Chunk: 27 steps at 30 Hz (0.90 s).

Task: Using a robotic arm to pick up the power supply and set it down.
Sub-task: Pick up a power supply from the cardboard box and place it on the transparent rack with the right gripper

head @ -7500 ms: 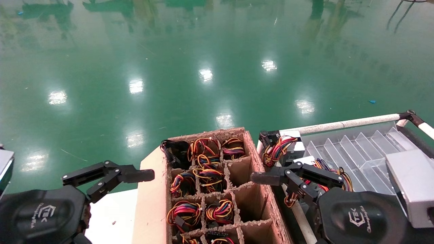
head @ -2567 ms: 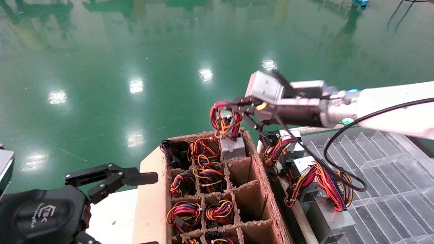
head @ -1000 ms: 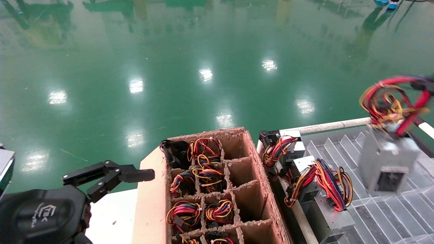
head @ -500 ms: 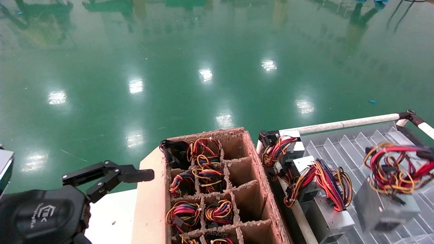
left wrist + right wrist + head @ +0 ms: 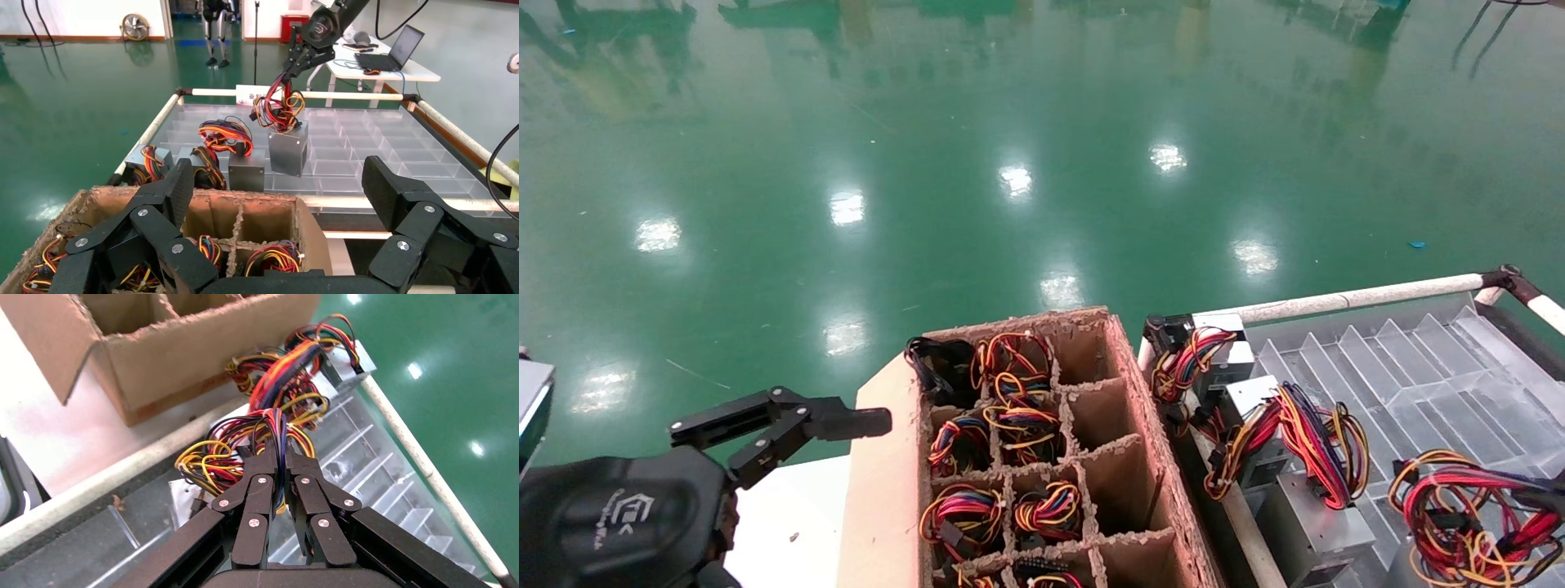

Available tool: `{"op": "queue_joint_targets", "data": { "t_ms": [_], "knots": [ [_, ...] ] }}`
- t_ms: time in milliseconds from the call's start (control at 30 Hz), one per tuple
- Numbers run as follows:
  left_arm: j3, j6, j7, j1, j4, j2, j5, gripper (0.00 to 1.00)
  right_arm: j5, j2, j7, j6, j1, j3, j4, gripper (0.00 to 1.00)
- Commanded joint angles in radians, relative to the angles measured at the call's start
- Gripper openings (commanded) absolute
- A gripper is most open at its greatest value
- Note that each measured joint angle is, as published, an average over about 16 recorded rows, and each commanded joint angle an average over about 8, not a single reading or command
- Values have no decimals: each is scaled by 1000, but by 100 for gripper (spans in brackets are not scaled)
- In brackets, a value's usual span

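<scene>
My right gripper has a place ahead for the power supply in the clear tray (image 5: 1368, 567) (image 5: 226, 438). I need to release it there, beside the nearest power supply along its edge.
The power supply (image 5: 287, 150) is a silver-grey metal box with a loop of red, yellow and orange wires (image 5: 1471, 518). It hangs by those wires low over the clear tray (image 5: 1418, 367), at its near right part. My right gripper (image 5: 276, 450) is shut on the wire bundle; the box (image 5: 183, 493) shows beneath the wires. From the left wrist view the right gripper (image 5: 301, 56) comes down from above onto the wires. I cannot tell whether the box touches the tray. My left gripper (image 5: 789, 425) stays open at the near left, beside the cardboard box (image 5: 887, 457).
The cardboard box has divided cells; several hold wire coils (image 5: 964, 514), and the right-hand column is bare. Other power supplies (image 5: 1303, 465) sit along the tray's left edge. A white pipe rail (image 5: 1352, 299) borders the tray. Green floor lies beyond.
The right gripper lifted the power supply out of the cardboard box's far right cell, carried it right over the tray, and has lowered it toward the near right. The left arm has not moved.
</scene>
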<state>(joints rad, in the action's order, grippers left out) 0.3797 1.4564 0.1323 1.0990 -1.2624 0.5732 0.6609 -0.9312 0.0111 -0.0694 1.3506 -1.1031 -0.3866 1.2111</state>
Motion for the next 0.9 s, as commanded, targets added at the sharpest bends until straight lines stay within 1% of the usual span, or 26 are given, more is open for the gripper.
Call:
{"op": "queue_joint_targets", "data": {
  "t_ms": [33, 200, 433, 667, 900],
  "knots": [
    [0, 0, 0, 0, 0, 0, 0, 100, 10, -3, -1, 6, 6, -5, 2, 0],
    [0, 0, 0, 0, 0, 0, 0, 100, 20, -3, 9, 25, 13, -12, 24, 0],
    [0, 0, 0, 0, 0, 0, 0, 100, 11, 12, 40, 32, 4, -6, 63, 0],
    [0, 0, 0, 0, 0, 0, 0, 100, -25, 55, 80, 46, -13, -4, 93, 0],
    [0, 0, 0, 0, 0, 0, 0, 100, -74, 96, 112, 68, -38, -7, 86, 0]
  ]
}}
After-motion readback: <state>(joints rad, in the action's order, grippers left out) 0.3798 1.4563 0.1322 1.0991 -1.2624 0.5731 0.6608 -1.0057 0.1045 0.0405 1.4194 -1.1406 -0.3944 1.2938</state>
